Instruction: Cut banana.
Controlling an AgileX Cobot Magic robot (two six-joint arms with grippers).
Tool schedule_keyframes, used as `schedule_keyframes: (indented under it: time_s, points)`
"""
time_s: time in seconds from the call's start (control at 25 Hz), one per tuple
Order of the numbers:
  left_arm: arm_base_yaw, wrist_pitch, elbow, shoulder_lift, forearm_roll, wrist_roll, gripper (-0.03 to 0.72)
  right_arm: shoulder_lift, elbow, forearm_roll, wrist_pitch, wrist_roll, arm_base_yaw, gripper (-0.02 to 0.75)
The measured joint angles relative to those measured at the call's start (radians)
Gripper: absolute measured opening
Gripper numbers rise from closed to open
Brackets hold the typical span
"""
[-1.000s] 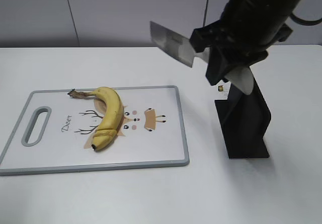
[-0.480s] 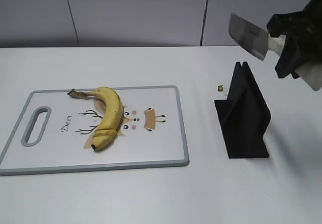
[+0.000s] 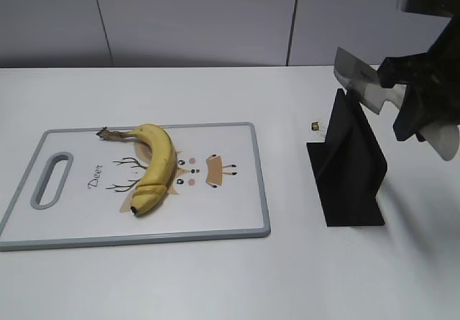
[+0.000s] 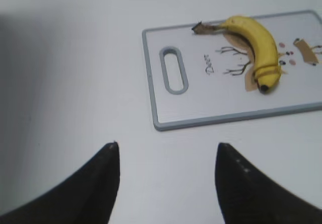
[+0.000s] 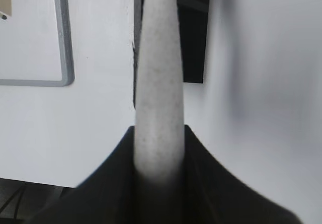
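I need to use my right gripper to put the knife down in the black knife stand (image 3: pixel 371 142) (image 5: pixel 150 32) beside the white cutting board.
The yellow banana (image 3: pixel 159 165) lies on the white cutting board (image 3: pixel 230 208), stem to the far left, black tip toward the front. A thin dark line crosses it near the tip. It also shows in the left wrist view (image 4: pixel 259 45) on the board (image 4: pixel 201 100). My right gripper (image 3: pixel 417 101) is shut on the pale handle (image 5: pixel 158 83) of a knife. The knife's blade (image 3: pixel 357 78) hangs just above the black knife stand (image 3: pixel 352 169). My left gripper (image 4: pixel 167 146) is open and empty over bare table, off the board's handle end.
The black knife stand (image 5: pixel 193 32) stands right of the board. A small brass object (image 3: pixel 315 126) lies on the table by the stand's far left corner. The board has a slot handle (image 3: pixel 52 180) at its left end.
My right gripper carried the knife from above the table's middle to the right, then lowered it slightly over the black stand. The banana and board have not moved.
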Motion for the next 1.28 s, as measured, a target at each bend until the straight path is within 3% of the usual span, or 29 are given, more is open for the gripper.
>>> schedule_keyframes:
  time_s: [0.92,1.0,1.2,1.28]
  points:
    - [0.000,-0.018,0.003,-0.042,-0.005,0.000,0.556,0.056,0.082,0.072,-0.023,0.000,0.000,0.172]
    - [0.000,-0.018,0.003,-0.042,-0.005,0.000,0.556,0.055,0.082,0.073,-0.023,0.000,0.000,0.230]
    - [0.000,-0.018,0.003,-0.042,-0.005,0.000,0.555,0.055,0.082,0.076,-0.023,-0.008,0.000,0.485]
    - [0.000,-0.018,0.003,-0.042,-0.005,0.000,0.555,0.055,0.082,0.076,-0.023,-0.014,0.000,0.546]
